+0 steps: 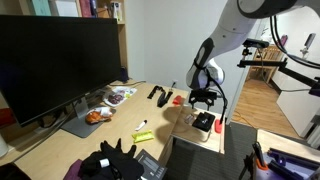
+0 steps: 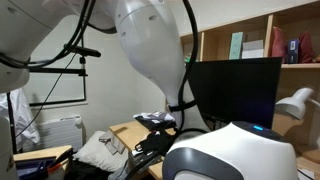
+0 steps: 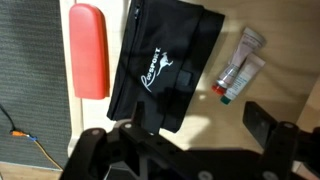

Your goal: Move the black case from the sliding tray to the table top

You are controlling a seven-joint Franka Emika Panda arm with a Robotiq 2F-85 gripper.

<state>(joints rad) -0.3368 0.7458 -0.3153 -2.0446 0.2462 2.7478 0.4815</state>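
My gripper needs to close on the black case's long edge [image 1: 195, 121] [image 3: 191, 85] next to the small tubes, on the side away from the red oblong object.
The black case [image 3: 160, 65], soft with a white logo, lies flat on the wooden sliding tray [image 3: 225, 120]. It shows below the gripper in an exterior view [image 1: 203, 121]. My gripper [image 3: 198, 118] hangs above the tray, open and empty. Its fingers are near the case and do not touch it. It also shows in an exterior view [image 1: 203, 98]. A red oblong object [image 3: 90, 50] lies right beside the case.
Two small tubes [image 3: 240, 65] lie on the tray on the other side of the case. The desk top [image 1: 120, 125] holds a large monitor [image 1: 60, 60], food packets [image 1: 105, 100], dark tools [image 1: 158, 94] and black gloves [image 1: 115, 160]. The arm body [image 2: 150, 40] blocks much of an exterior view.
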